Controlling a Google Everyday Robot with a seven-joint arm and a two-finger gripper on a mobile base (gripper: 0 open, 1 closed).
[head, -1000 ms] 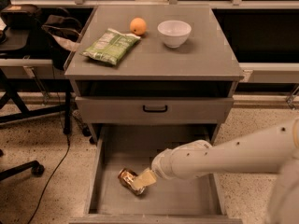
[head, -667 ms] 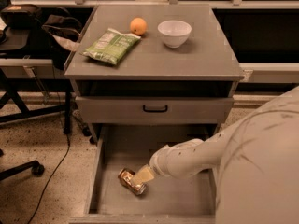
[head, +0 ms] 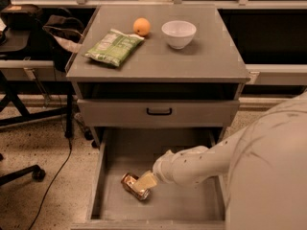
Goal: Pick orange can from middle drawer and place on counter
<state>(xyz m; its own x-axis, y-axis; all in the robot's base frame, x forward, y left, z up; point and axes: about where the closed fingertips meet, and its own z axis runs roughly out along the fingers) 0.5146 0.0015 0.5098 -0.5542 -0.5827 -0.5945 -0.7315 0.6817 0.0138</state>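
Note:
The orange can's near end [head: 142, 193], the one towards the front of the open middle drawer, should be gripped by my gripper next.
The orange can [head: 128, 181] lies on its side on the floor of the open middle drawer [head: 187, 202], towards the front left. My gripper [head: 145, 182] reaches down into the drawer from the right and sits right on the can, covering its middle. My white arm fills the lower right of the camera view. The counter [head: 201, 61] is the grey top of the cabinet, above the drawer.
On the counter lie a green snack bag [head: 114, 47], a round orange fruit [head: 141, 26] and a white bowl [head: 178, 33]. A closed drawer front with a black handle [head: 159, 111] sits above the open drawer. A chair base [head: 29, 172] and a cable [head: 62, 166] are at the left.
My arm has swung closer and now fills more of the lower right. The gripper stays at the can, and the can lies in the same spot.

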